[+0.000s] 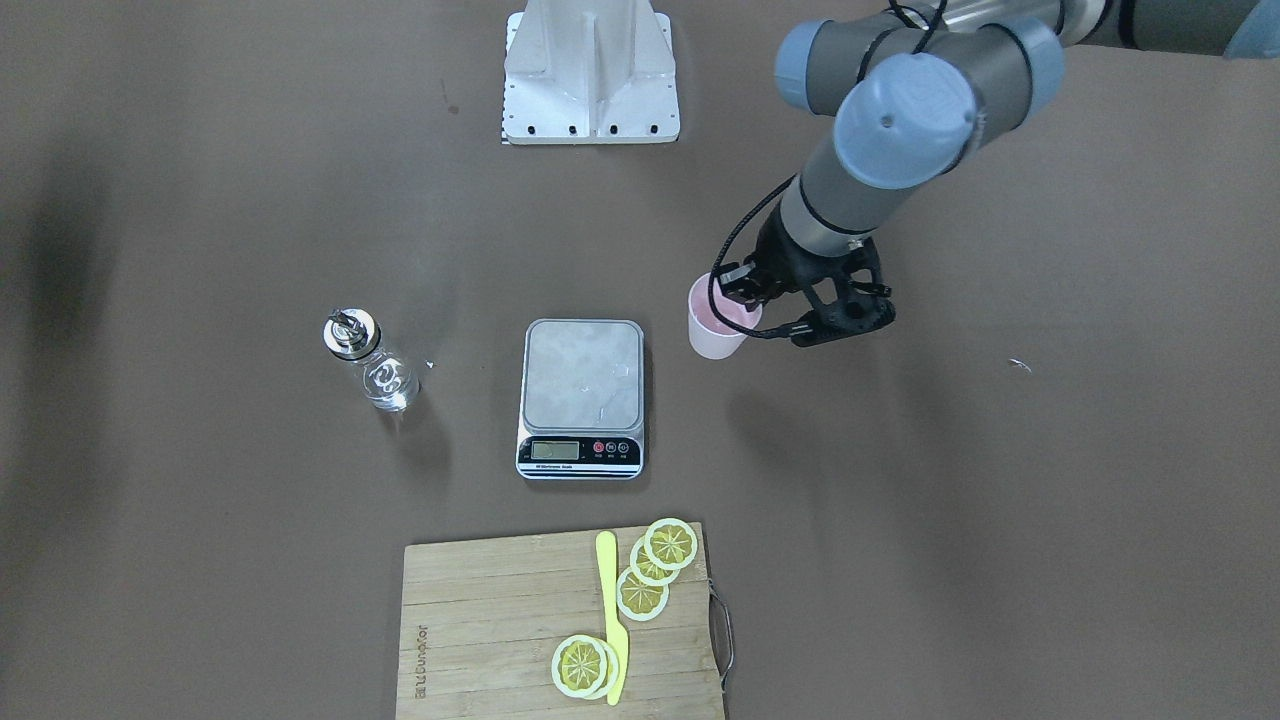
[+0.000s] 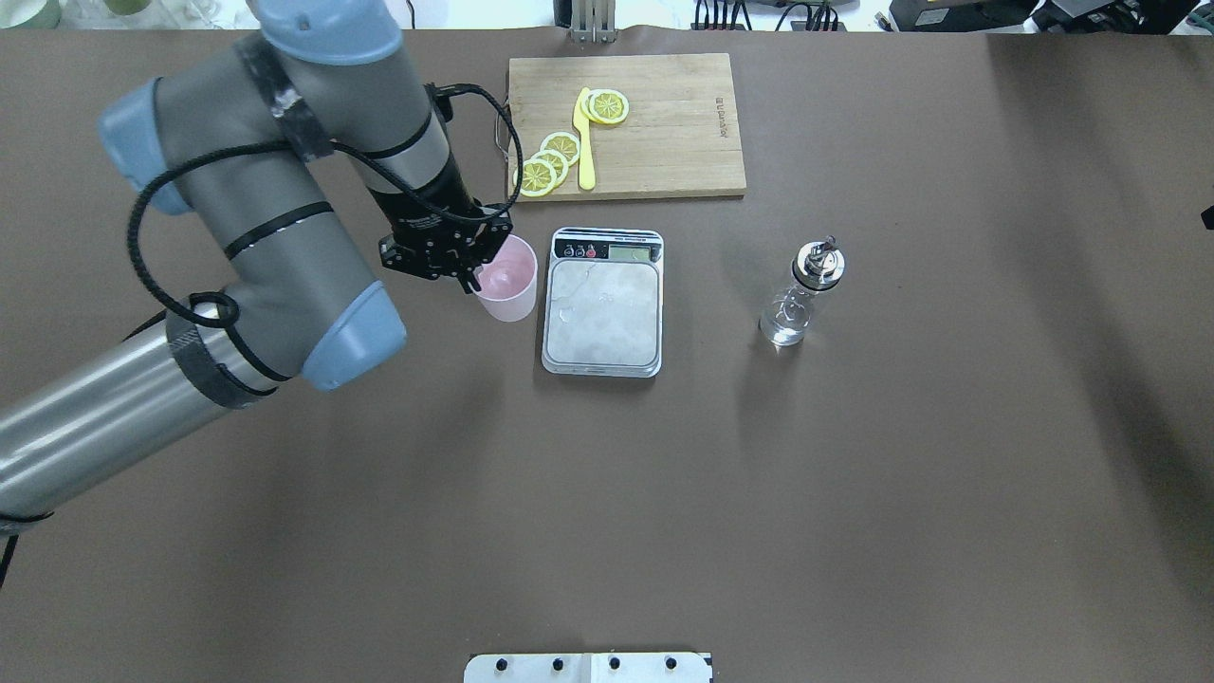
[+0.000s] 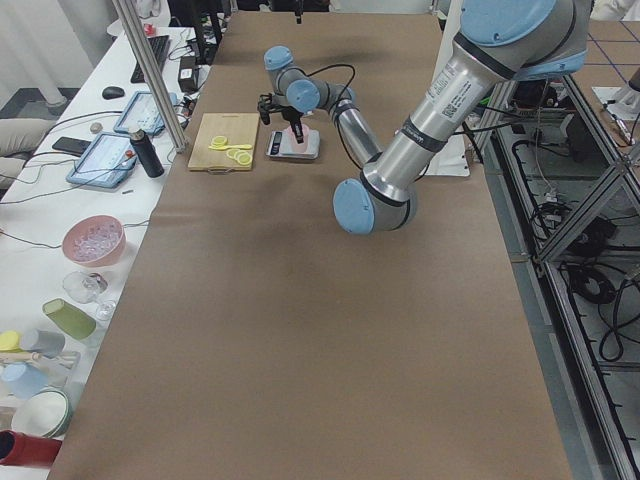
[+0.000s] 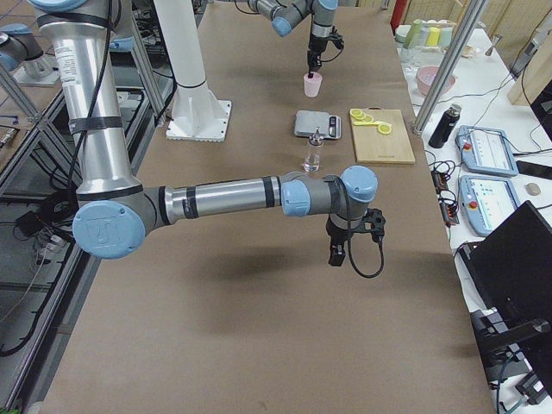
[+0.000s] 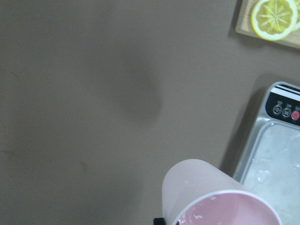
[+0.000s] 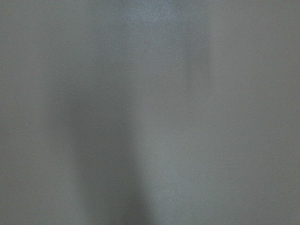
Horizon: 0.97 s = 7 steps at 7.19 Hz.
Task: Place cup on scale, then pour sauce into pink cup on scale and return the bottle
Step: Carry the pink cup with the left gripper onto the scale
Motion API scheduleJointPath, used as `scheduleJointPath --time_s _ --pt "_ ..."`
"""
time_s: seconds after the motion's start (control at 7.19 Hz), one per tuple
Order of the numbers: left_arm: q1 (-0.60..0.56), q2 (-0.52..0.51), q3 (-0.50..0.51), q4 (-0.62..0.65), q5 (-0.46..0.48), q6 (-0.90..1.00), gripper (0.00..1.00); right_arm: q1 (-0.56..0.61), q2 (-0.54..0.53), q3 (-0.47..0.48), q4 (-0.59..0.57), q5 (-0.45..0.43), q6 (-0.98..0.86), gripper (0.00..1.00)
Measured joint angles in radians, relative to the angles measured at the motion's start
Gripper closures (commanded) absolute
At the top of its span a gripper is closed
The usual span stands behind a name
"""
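Note:
I should set the pale pink cup down with my left gripper near the middle of the scale's bare silver platform [image 1: 576,372].
The pale pink cup [image 2: 509,282] hangs in my left gripper [image 2: 471,276], which is shut on its rim with one finger inside and one outside. The cup is just left of the scale [image 2: 603,313] in the overhead view and seems to sit a little above the table. The wrist view shows the cup [image 5: 206,192] beside the scale's silver platform [image 5: 276,159]. The platform [image 1: 582,380] is bare. The clear glass bottle [image 2: 799,302] with a metal spout stands upright on the scale's other side. My right gripper [image 4: 336,253] shows clearly only in the exterior right view, low over bare table.
A bamboo cutting board [image 2: 664,142] with lemon slices [image 2: 555,161] and a yellow knife [image 2: 585,142] lies beyond the scale. The robot's white base [image 1: 590,70] stands at the table's near edge. Brown table surface surrounds the bottle.

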<state>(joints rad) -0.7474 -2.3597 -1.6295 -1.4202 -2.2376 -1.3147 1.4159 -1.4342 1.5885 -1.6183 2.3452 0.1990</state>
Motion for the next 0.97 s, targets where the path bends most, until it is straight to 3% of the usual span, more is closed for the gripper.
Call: scheduleJointPath --time_s 0.28,0.7,0.97 --pt "0.034 -0.069 0.063 -0.015 0.015 -0.048 1.0 0.0 -0.004 0.003 0.0 0.002 0.0 0.0" --pt "0.081 -0.09 0.155 -0.167 0.091 -0.113 1.0 0.0 -0.006 0.003 0.001 0.002 0.0 0.0" --pt "0.091 -0.11 0.182 -0.198 0.108 -0.126 1.0 0.0 -0.007 0.003 0.0 0.003 0.0 0.0"
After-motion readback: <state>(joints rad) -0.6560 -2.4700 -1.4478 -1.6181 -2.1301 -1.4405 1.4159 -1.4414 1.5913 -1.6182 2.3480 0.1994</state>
